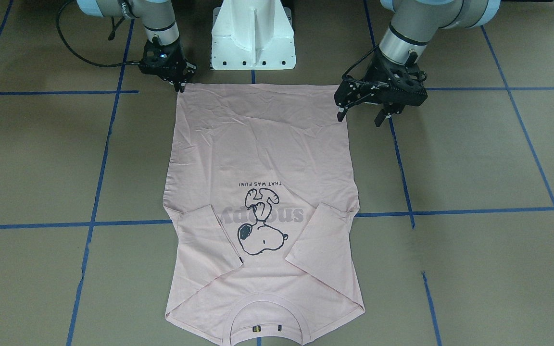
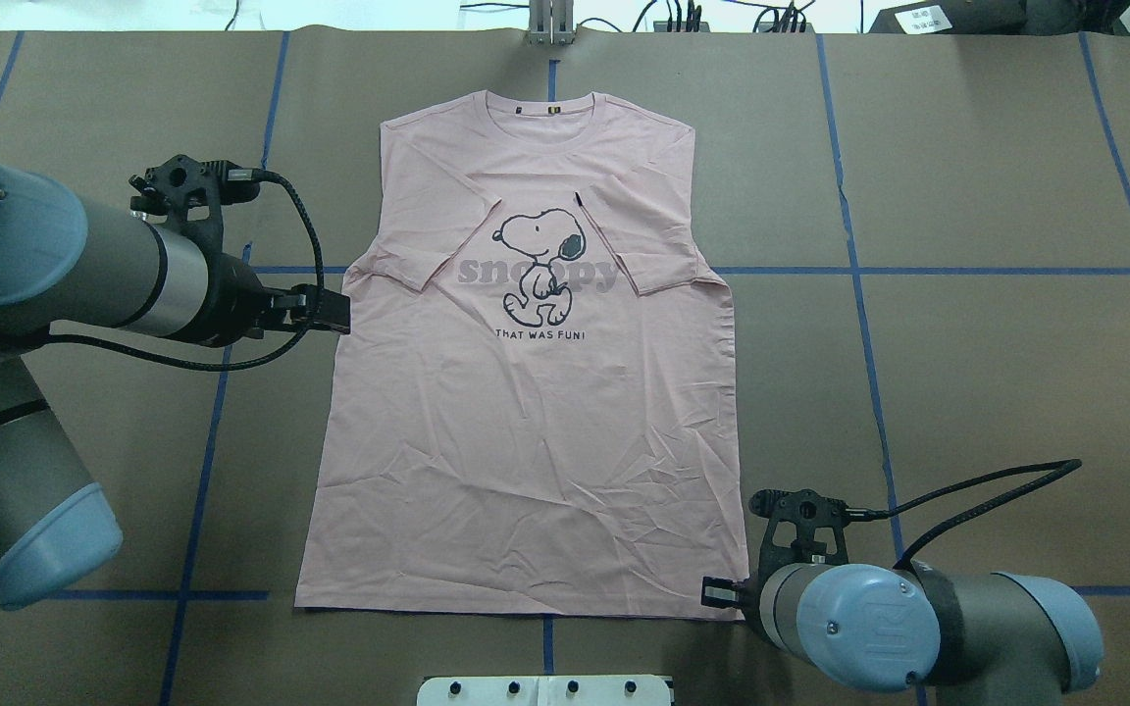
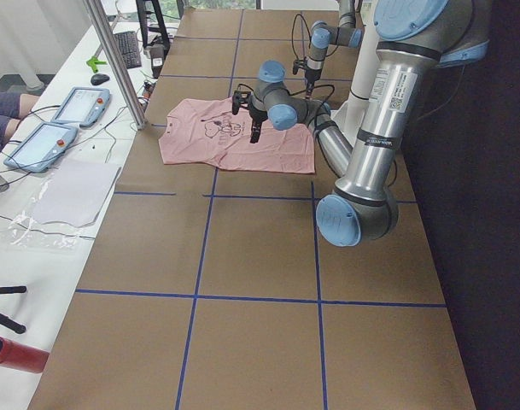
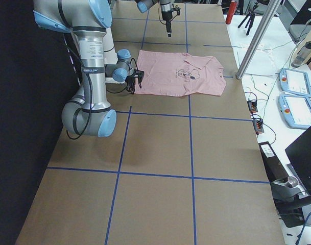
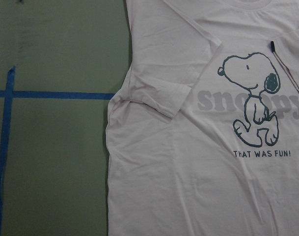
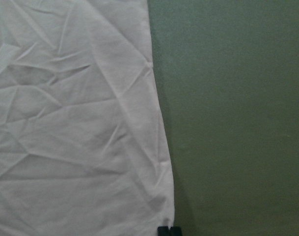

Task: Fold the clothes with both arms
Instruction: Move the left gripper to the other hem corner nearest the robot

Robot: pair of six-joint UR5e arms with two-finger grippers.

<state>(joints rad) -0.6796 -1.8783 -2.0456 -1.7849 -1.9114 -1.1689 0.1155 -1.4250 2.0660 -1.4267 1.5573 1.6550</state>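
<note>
Next, I close my left gripper on the free hem corner [image 1: 338, 87] of the pale pink T-shirt, across from the shirt's corner at my right gripper.
The pale pink T-shirt [image 1: 258, 144] lies flat on the brown table, Snoopy print up, both sleeves folded in over the chest and the collar on the far side from me. It also shows in the overhead view [image 2: 526, 441]. My right gripper [image 1: 180, 86] is down at the hem's right corner [image 2: 712, 594]. Its fingertips [image 6: 162, 230] are together at the shirt's edge and look shut on the fabric. My left gripper [image 1: 359, 117] is open and empty. It hangs above the shirt's left edge [image 2: 337, 314], and its wrist view looks down on the shirt [image 5: 188, 187].
The white pedestal base [image 1: 253, 38] stands just behind the hem. Blue tape lines [image 1: 94, 192] cross the brown table. A metal pole [image 3: 114, 60] and a side bench with tablets [image 3: 37, 145] stand beyond the collar end.
</note>
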